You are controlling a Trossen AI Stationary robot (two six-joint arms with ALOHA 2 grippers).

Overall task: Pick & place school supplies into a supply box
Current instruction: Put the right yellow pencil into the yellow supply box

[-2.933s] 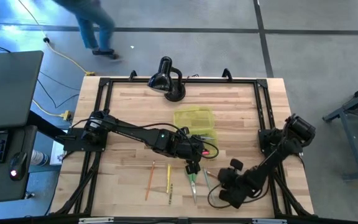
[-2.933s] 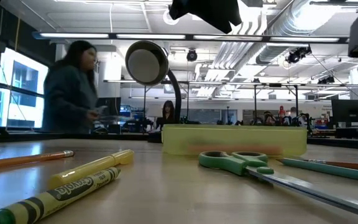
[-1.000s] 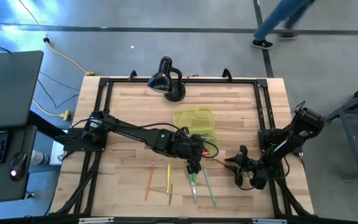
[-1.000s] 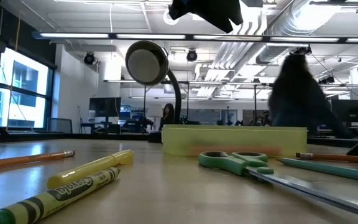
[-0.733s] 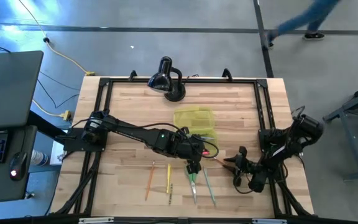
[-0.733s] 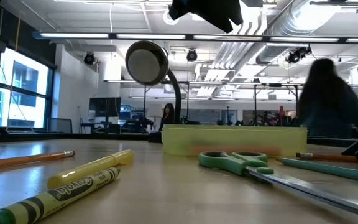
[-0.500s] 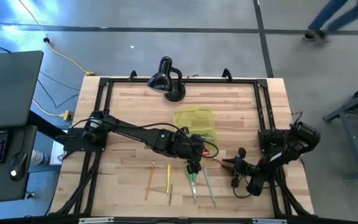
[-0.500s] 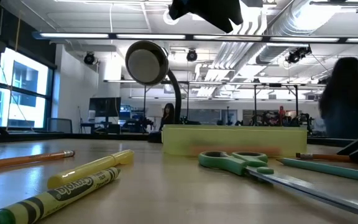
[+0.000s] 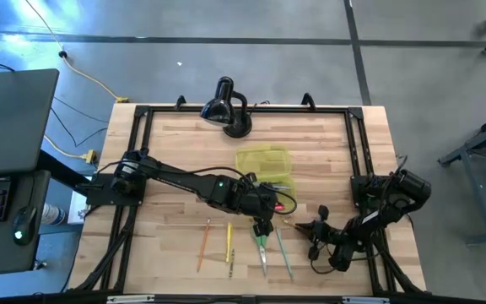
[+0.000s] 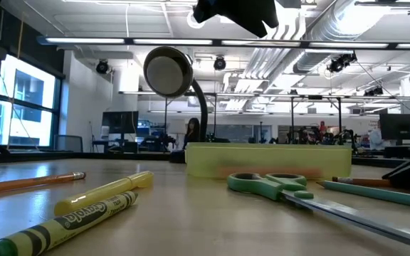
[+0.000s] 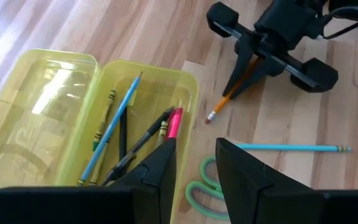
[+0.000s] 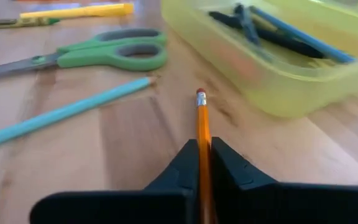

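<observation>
Next, I let go of the orange pencil with my right gripper in the supply box's tray (image 9: 280,198) (image 12: 257,53), between the pink marker and the black pens.
The supply box (image 9: 266,165) lies open at the table's middle, with several pens and crayons (image 11: 126,134) in its tray. Just right of green-handled scissors (image 9: 262,248), an orange pencil (image 9: 297,225) lies on the wood, and my right gripper (image 9: 311,229) is shut on it. My left gripper (image 9: 262,226) hovers open over the scissors' handles (image 11: 199,186), near the box's near edge, with nothing between its fingers (image 11: 241,177). A light-blue pencil (image 12: 67,112) lies beside the scissors. My right gripper pinches the orange pencil's shaft (image 12: 201,132) between its two fingers, back from the eraser end (image 12: 200,94). The fingers come low from the table's right side and lie along the pencil. The pencil sticks out ahead of them toward the box, its eraser end (image 11: 211,116) down at the table.
A black desk lamp (image 9: 226,105) stands at the far edge. Near the front edge lie another orange pencil (image 9: 203,245), a yellow marker (image 9: 229,240) and a crayon (image 10: 48,229). Black frame rails (image 9: 361,152) run along the table's sides.
My right gripper has crept a little toward the box and the table's near side, and down to the orange pencil. A person has walked past beyond the table's far right and is leaving the view.
</observation>
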